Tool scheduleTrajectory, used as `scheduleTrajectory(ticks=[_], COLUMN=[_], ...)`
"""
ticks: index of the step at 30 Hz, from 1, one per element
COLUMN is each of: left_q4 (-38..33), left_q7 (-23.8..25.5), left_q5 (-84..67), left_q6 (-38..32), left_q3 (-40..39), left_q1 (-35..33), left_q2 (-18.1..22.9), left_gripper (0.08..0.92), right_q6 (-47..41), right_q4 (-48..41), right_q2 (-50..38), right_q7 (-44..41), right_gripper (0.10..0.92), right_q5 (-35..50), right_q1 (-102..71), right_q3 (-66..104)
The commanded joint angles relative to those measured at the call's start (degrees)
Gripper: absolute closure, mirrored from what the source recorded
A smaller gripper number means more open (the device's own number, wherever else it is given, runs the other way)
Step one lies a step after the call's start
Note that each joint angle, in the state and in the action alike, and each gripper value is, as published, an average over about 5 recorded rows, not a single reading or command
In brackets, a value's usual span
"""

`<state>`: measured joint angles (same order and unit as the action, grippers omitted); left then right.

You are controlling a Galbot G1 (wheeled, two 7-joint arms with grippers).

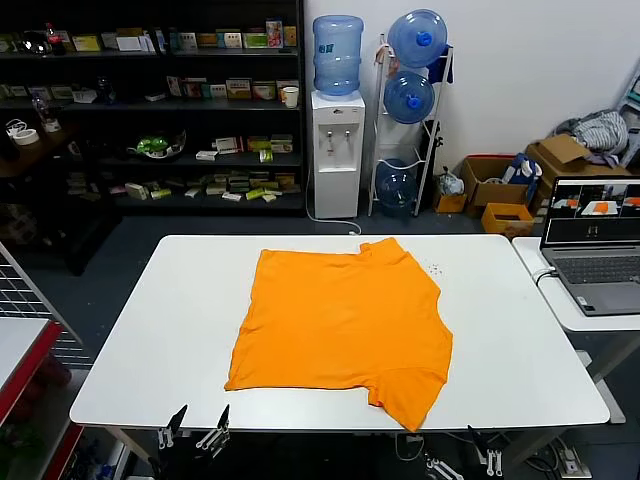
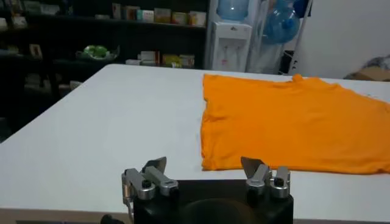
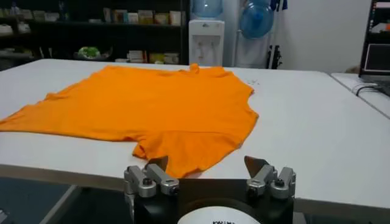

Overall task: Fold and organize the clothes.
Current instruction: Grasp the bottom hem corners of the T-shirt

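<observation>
I need to close my right gripper on the near tip of the orange T-shirt's sleeve point(image 1: 415, 424) point(image 3: 192, 171), where it reaches the near edge of the white table.
The bright orange T-shirt point(image 1: 340, 320) lies spread flat on the white table point(image 1: 150, 330), plain side up, with one sleeve point(image 1: 410, 395) reaching the near edge on the right. It also shows in the left wrist view point(image 2: 292, 125) and the right wrist view point(image 3: 158, 109). My left gripper point(image 1: 198, 428) is open and empty, below the table's near edge at the left; its jaws point(image 2: 207, 170) stand wide apart. My right gripper point(image 1: 480, 452) is open and empty, below the near edge at the right, just short of the sleeve point(image 3: 189, 143).
A laptop point(image 1: 592, 245) sits on a side table at the right. Shelves point(image 1: 150, 100), a water dispenser point(image 1: 335, 150) and a bottle rack point(image 1: 410, 110) stand behind. Cardboard boxes with a grey cloth heap point(image 1: 600, 130) are at the far right. A wire rack point(image 1: 25, 300) is at the left.
</observation>
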<state>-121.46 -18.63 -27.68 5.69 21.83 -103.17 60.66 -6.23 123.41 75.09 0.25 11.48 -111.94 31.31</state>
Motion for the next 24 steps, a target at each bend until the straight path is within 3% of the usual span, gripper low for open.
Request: scheduleTrajectory(ticks=[1,13,24], left_q4=[0.8,11.1,14.8], left_q7=[0.3,1.9,1.7], left_q5=[-0.7,-2.3,-3.9], left_q6=[0.1,2.0,2.7], left_q3=[-0.1,-3.5,-4.6], left_q1=[1.6,13.9,18.3], left_q2=[-0.1,1.6,1.5], left_gripper=[0.177,0.177,0.177], right_q6=[-0.2,-5.6,-7.8], right_q4=[0.1,-7.5,-10.7], right_q2=[-0.2,1.3,2.3], right_q7=[0.2,4.9,6.7], right_gripper=[0.203,0.203,0.203], right_q5=[0.3,1.0,2.0], right_q1=[0.6,12.7,15.4], right_q3=[0.0,-5.3,-7.5])
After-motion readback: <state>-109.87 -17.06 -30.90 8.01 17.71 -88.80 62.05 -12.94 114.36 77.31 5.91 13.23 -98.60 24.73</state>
